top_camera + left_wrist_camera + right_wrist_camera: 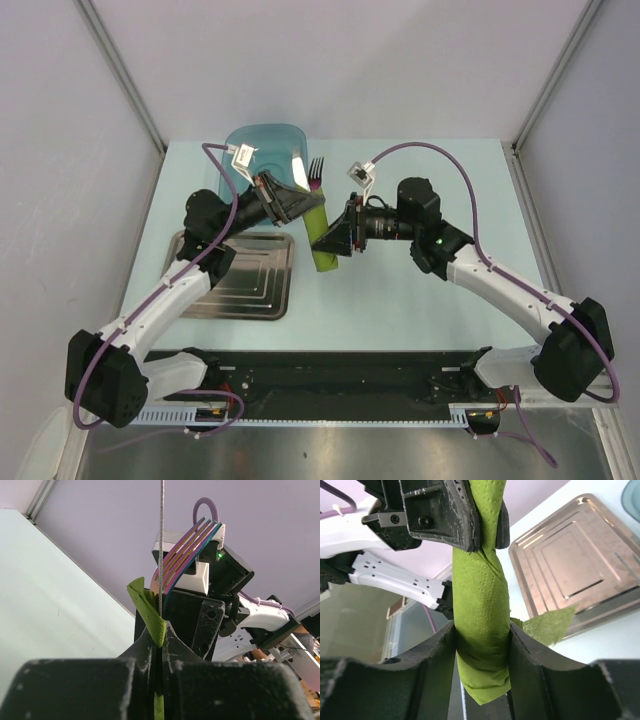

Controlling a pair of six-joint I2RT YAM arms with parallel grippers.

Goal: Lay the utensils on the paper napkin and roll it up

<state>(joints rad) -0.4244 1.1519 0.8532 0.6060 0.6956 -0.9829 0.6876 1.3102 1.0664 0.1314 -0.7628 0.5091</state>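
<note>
My left gripper is pinching the top edge of the napkin near the fork. It should open and grip the roll's middle (316, 220) before my right gripper lets go of the roll.
The paper napkin (326, 240) is rolled into an olive-green tube and held up off the table between both arms. Fork (317, 170) tines stick out of its far end. My left gripper (298, 203) is shut on the upper part of the roll. The left wrist view shows its jaws (160, 632) pinching a green napkin edge (148, 607), with the purple-tinted fork (183, 555) rising above. My right gripper (481, 630) is closed round the lower part of the napkin roll (480, 600), both fingers (437, 655) touching it. A loose napkin flap (550, 626) hangs to the right.
A steel tray (240, 275) lies on the table left of the roll, also seen as the tray (575, 560) in the right wrist view. A teal basin (262, 148) stands at the back, behind the left gripper. Grey walls enclose the table.
</note>
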